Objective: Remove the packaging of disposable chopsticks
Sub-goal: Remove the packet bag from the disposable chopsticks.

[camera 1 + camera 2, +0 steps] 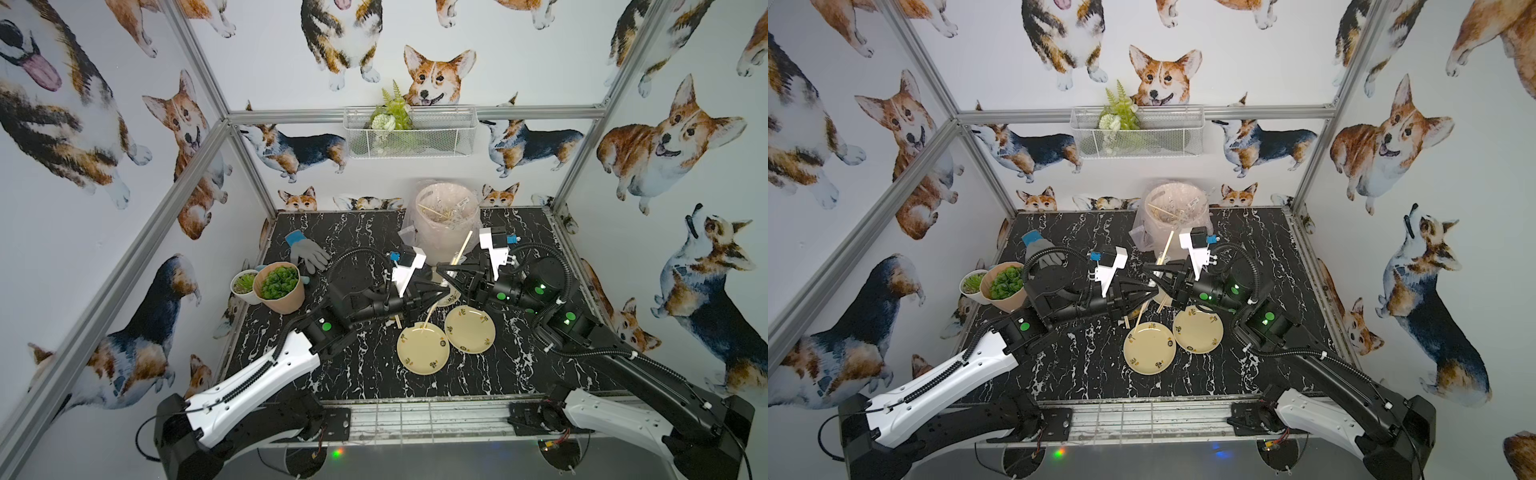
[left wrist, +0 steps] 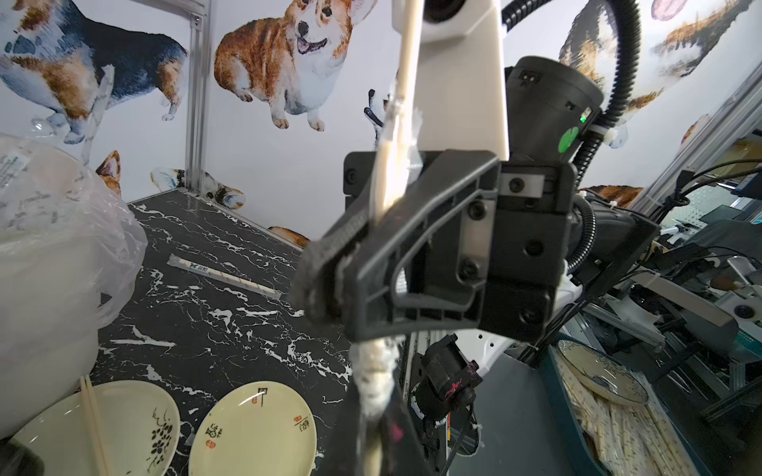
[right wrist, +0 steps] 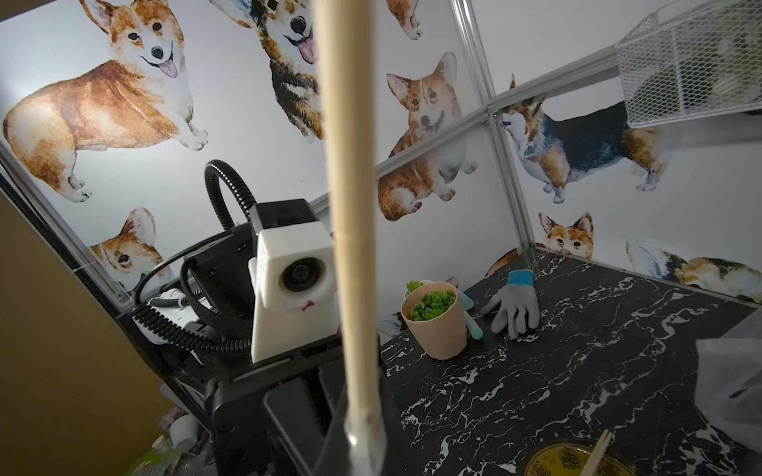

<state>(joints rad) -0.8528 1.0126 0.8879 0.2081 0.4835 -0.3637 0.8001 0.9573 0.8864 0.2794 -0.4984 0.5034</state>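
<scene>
The robot's right gripper pinches the torn packaging against the chopsticks, so it should open and grip the tan end higher up [image 1: 463, 246] before the packaging slides off.
Both grippers meet above the plates on one pair of disposable chopsticks [image 1: 463, 247]. My right gripper [image 1: 441, 268] [image 3: 363, 445] is shut on the pair, and its bare tan end [image 3: 350, 206] rises toward the bin. Torn clear packaging [image 2: 402, 123] frays just above those jaws. Below them the crinkled packaging [image 2: 373, 371] runs into my left gripper [image 2: 373, 441] [image 1: 1152, 287], which is shut on it. The lower end [image 1: 428, 318] hangs over a plate. Another wrapped pair [image 2: 224, 276] lies on the table.
Two cream plates [image 1: 424, 353] [image 1: 471, 332] sit in front and a third [image 1: 453, 298] behind holds bare chopsticks. The lined bin [image 1: 446, 224] stands at the back. Potted plants [image 1: 278, 286] and a grey glove [image 1: 309, 254] are at the left. A wire basket [image 1: 409, 133] hangs on the back wall.
</scene>
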